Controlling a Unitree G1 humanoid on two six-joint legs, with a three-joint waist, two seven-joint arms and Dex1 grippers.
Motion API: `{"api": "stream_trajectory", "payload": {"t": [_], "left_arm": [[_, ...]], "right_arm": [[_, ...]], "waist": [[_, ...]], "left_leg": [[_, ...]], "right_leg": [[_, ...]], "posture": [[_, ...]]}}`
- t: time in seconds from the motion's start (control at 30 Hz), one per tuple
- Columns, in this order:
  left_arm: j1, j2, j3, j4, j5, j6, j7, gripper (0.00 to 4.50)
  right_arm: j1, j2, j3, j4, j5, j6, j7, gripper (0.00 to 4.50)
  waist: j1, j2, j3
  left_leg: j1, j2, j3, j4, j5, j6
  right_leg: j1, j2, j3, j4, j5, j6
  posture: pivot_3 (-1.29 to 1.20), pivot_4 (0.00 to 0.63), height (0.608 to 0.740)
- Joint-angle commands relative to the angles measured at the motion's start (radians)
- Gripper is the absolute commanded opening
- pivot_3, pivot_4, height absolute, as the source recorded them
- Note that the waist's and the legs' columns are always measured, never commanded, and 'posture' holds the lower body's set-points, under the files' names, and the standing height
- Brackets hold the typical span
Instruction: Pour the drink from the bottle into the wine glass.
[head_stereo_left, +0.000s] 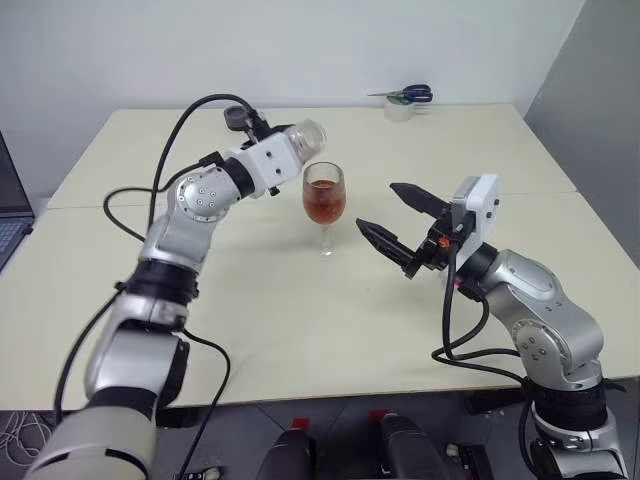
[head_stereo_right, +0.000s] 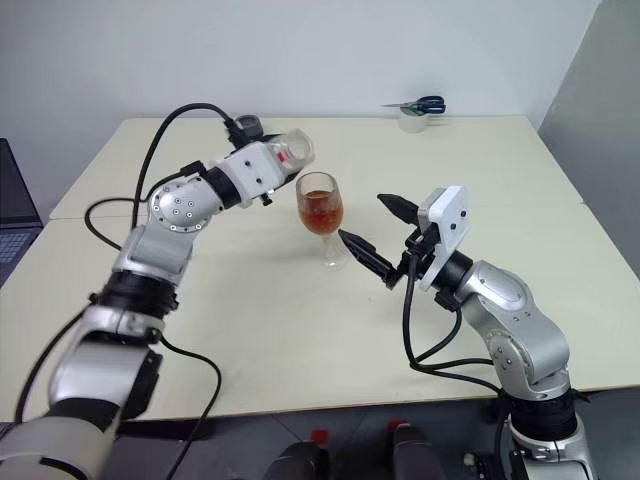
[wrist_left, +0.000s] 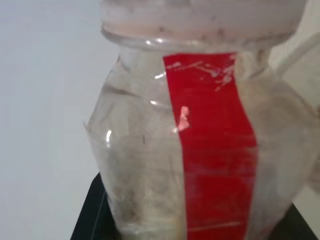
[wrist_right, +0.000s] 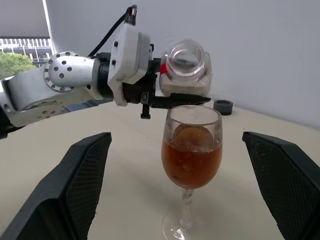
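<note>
The bottle will go down from my left gripper onto the table about halfway (head_stereo_left: 182, 265) between the laptop and the wine glass.
My left gripper (head_stereo_left: 283, 157) is shut on the bottle (head_stereo_left: 302, 140), a clear plastic one with a red label strip (wrist_left: 212, 150). It is held tilted, just up and to the left of the wine glass (head_stereo_left: 324, 196), and looks clear inside. The glass stands upright at the table's middle, its bowl about half full of the amber drink (wrist_right: 191, 160). To the glass's right my right gripper (head_stereo_left: 377, 206) is open, with one finger on each side of the glass in the right wrist view and touching nothing.
A roll of tape (head_stereo_left: 400, 110) with blue-handled scissors (head_stereo_left: 408, 95) on it sits at the table's far edge. A small dark round cap (head_stereo_left: 238, 117) lies behind the left arm. A laptop's corner (head_stereo_left: 10, 215) shows at the far left.
</note>
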Motion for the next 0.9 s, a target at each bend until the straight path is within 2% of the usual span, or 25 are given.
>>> {"api": "stream_trajectory", "payload": {"t": [0.03,0.13,0.23,0.43,0.6,0.77,0.9], "left_arm": [[0.014,-0.056,0.132,-0.252,-0.084,0.305,0.103,1.69],[0.059,-0.115,0.248,-0.368,-0.132,0.525,0.217,1.69],[0.115,-0.144,0.357,-0.431,-0.158,0.662,0.313,1.69],[0.295,-0.148,0.483,-0.474,-0.21,0.739,0.374,1.69],[0.429,-0.139,0.509,-0.382,-0.262,0.661,0.326,1.69],[0.404,-0.117,0.479,-0.238,-0.286,0.478,0.261,1.69],[0.329,-0.11,0.447,-0.107,-0.305,0.364,0.197,1.69]], "right_arm": [[-0.016,-0.025,0.003,-0.058,0.028,0.008,0.033,4.5],[0.007,-0.062,-0.003,-0.069,0.054,0.02,0.077,4.5],[0.05,-0.104,-0.001,-0.088,0.072,0.018,0.129,4.5],[0.175,-0.146,0.032,-0.109,0.035,-0.067,0.207,4.5],[0.24,-0.144,0.059,-0.093,0.002,-0.129,0.241,4.5],[0.241,-0.129,0.057,-0.075,-0.001,-0.128,0.225,4.5],[0.226,-0.117,0.055,-0.055,-0.014,-0.129,0.211,4.5]], "waist": [[0.001,0.0,0.0],[0.002,0.0,-0.001],[0.001,0.0,-0.001],[0.009,-0.002,-0.002],[0.018,-0.004,-0.003],[0.027,-0.006,-0.003],[0.032,-0.006,-0.003]], "left_leg": [[0.0,0.0,0.0,0.0,0.0,0.0],[0.001,0.0,0.001,0.0,0.0,0.0],[0.005,0.001,0.002,-0.001,0.0,0.0],[0.008,0.001,0.003,-0.002,0.0,0.0],[0.013,0.001,0.002,-0.002,0.0,0.0],[0.021,0.001,0.0,-0.003,0.0,0.0],[0.021,0.001,-0.001,-0.002,0.0,0.0]], "right_leg": [[0.0,0.0,0.0,0.0,0.0,0.0],[0.001,0.0,0.0,0.001,0.0,0.0],[0.003,0.001,0.001,0.0,0.0,0.0],[0.005,0.001,0.002,0.0,0.0,0.0],[0.011,0.0,0.002,-0.002,0.0,0.0],[0.022,0.0,-0.001,-0.005,0.0,0.0],[0.023,0.001,-0.001,-0.005,0.0,0.0]], "posture": [[0.0,0.15,0.74],[0.0,0.15,0.74],[0.0,0.15,0.74],[0.0,0.15,0.74],[0.0,0.15,0.74],[0.0,0.15,0.74],[0.0,0.15,0.74]]}}
